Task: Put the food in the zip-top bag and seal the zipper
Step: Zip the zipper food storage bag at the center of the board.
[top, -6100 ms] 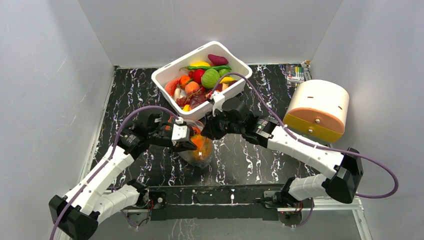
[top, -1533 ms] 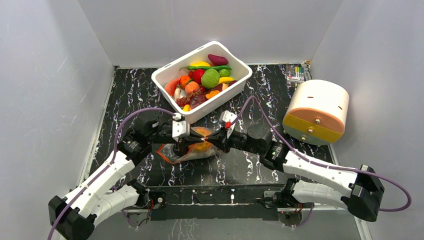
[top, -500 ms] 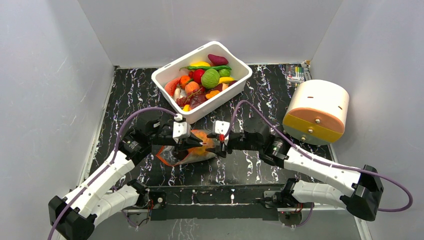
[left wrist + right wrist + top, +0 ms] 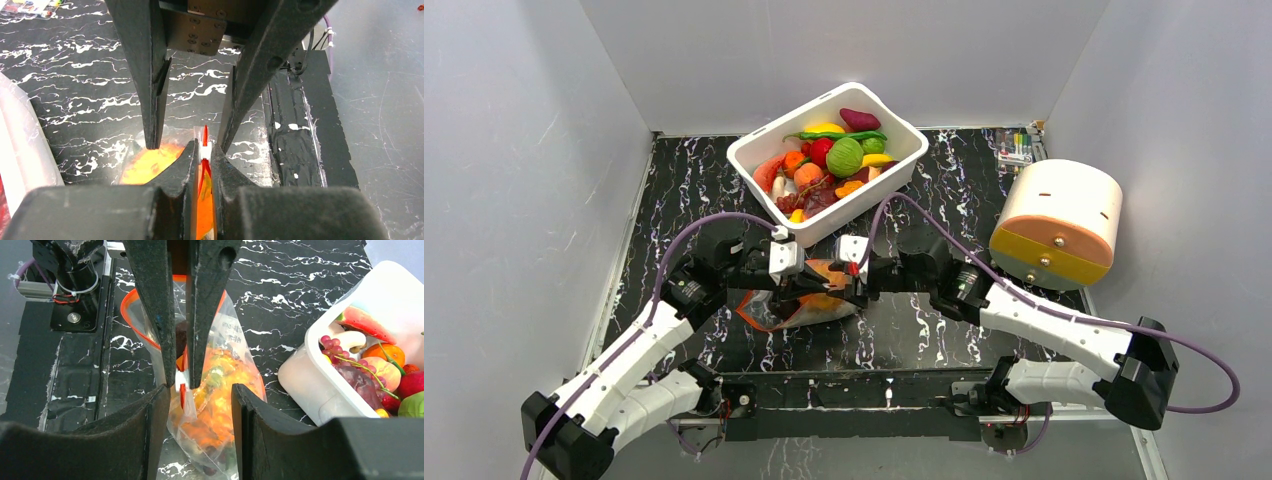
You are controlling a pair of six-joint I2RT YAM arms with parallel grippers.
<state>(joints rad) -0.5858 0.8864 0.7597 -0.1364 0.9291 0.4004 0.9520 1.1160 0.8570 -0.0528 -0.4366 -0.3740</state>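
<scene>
The zipper hangs loose past the white slider in my left gripper, so next my right gripper pinches the zipper [image 4: 183, 401] below the slider and pulls it tight.
The zip-top bag [image 4: 786, 308] lies on the black table between my two grippers, holding orange food [image 4: 826, 298] and some darker pieces. My left gripper [image 4: 812, 287] is shut on the red-orange zipper [image 4: 205, 134] at its white slider [image 4: 204, 153]. My right gripper [image 4: 848, 290] is open; its two fingers [image 4: 152, 90] stand on either side of my left fingertips and the zipper end. In the right wrist view the bag [image 4: 227, 385] lies between my open jaws [image 4: 200, 395], and the zipper [image 4: 131, 315] curves away to the left. More food [image 4: 836, 155] fills the white tub [image 4: 746, 152].
A cream and yellow drum-shaped box [image 4: 1057, 220] stands at the right. A small tray of coloured bits [image 4: 1016, 148] lies at the back right corner. The tub [image 4: 310, 375] sits close beside the bag. Grey walls enclose the table on three sides.
</scene>
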